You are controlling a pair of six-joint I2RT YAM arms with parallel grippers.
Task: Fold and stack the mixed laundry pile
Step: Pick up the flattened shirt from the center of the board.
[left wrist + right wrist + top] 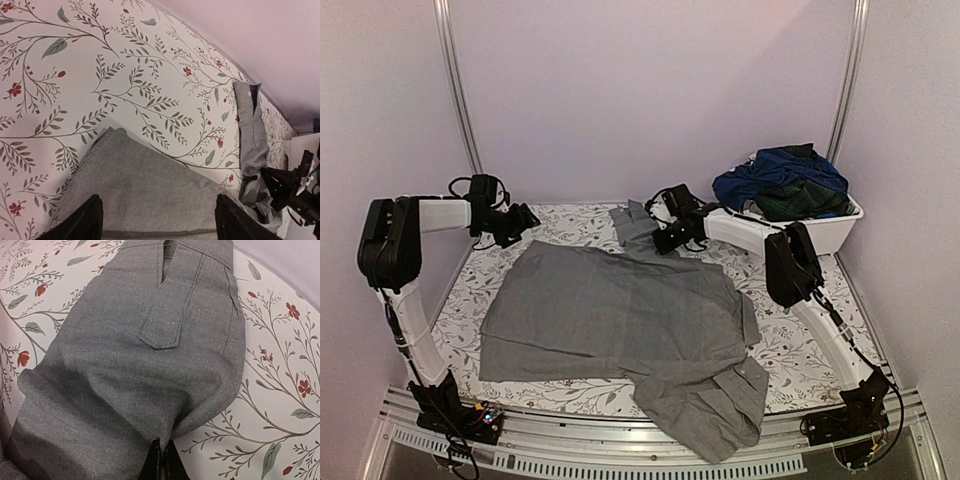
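Note:
The back corner (pixel 534 244) (pixel 112 134) of the grey shirt is at the end farthest from the white bin. Next, I close my left gripper on it.
A grey shirt (pixel 620 310) lies spread flat across the floral table cloth (pixel 800 340), its collar end at the right and its near sleeve lying over the front edge. One sleeve (pixel 635 225) stretches toward the back. My right gripper (pixel 663 240) is shut on a pinched fold at the edge of this sleeve (pixel 150 365), the jaws (pixel 163 455) closed tight on grey cloth. My left gripper (pixel 530 220) hovers open over the shirt's back-left corner (pixel 145 190), its fingers (pixel 92 220) spread wide with nothing between them. A navy garment (pixel 780 170) and a dark green plaid one (pixel 805 200) sit heaped in the bin.
A white plastic bin (pixel 835 235) stands at the back right of the table. Metal rails run along the front edge (pixel 650 455). Lilac walls close in the back and both sides. The right arm's wrist (pixel 287 187) shows in the left wrist view.

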